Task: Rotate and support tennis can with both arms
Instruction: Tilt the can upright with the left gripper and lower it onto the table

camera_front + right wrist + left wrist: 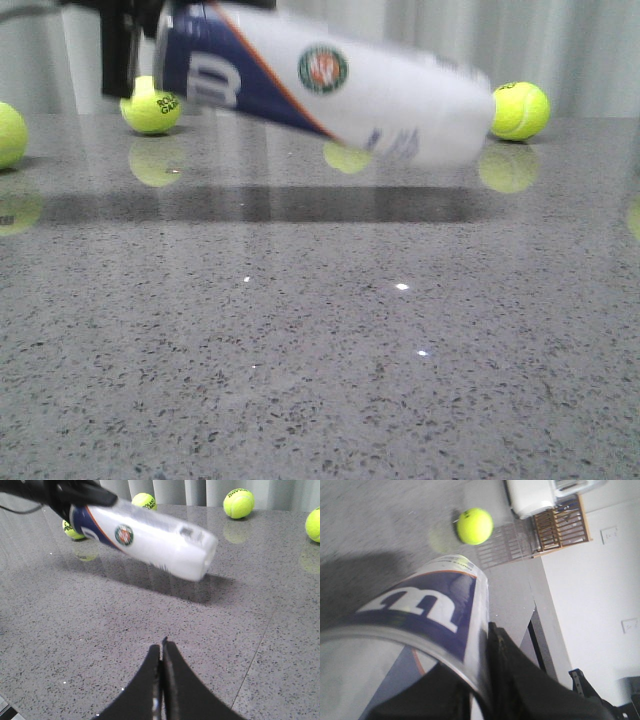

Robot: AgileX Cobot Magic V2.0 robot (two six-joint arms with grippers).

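Observation:
The tennis can will rest on the grey table (168, 207) in front of the ball under my left gripper after it lets go.
The tennis can (330, 85) hangs tilted in the air above the grey table, its navy end high at the left and its white end lower at the right. My left gripper (150, 20) is shut on the navy end, and the can (430, 610) has its silver rim wall pinched in my left gripper (482, 645). The right wrist view shows the can (150, 542) and the left gripper (75, 495) across the table. My right gripper (161, 647) is shut and empty, low over the table, well short of the can's white end.
Yellow-green tennis balls lie round the back of the table: one ball (150, 105) under the left gripper, one (8, 133) at the far left, one (520, 110) at the right. Another ball (474, 526) sits near the table's edge, with a wooden crate (562, 527) beyond it.

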